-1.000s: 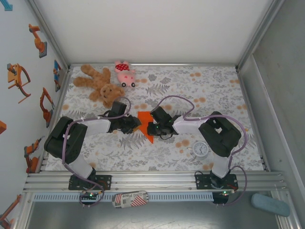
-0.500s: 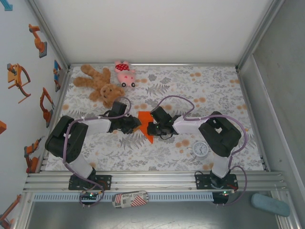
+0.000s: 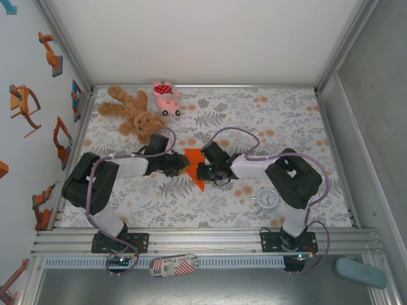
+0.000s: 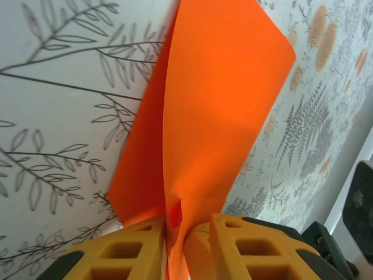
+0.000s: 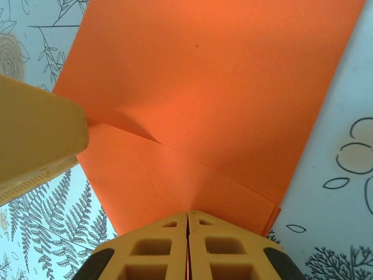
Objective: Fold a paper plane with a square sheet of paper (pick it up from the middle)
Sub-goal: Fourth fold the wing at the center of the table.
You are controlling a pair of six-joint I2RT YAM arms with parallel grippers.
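Observation:
My right gripper is holding the layered edge and the middle fold stands up between my left gripper's fingers. So my right gripper will open and pinch the middle fold near the pointed end (image 3: 201,185).
The square sheet of paper (image 3: 194,159) is bright orange and folded into layers, with a pointed end toward the near edge. It sits at the table's middle between both grippers. My left gripper (image 3: 183,166) comes in from the left, and in its wrist view the left gripper (image 4: 178,245) is part open around a raised, creased fold of the paper (image 4: 221,87). My right gripper (image 3: 199,170) comes in from the right. In its wrist view the right gripper (image 5: 187,233) is shut on the layered edge of the paper (image 5: 221,87). One left-gripper finger (image 5: 35,140) touches the sheet there.
A brown teddy bear (image 3: 137,114) and a pink plush pig (image 3: 166,97) lie at the back left. A small white clock (image 3: 268,199) stands near the right arm's base. White walls close the table's left, back and right sides, and a metal rail (image 3: 203,241) runs along the near edge.
The left arm has edged slightly toward the paper, its jaws closing a touch. The paper and the right gripper have stayed in place.

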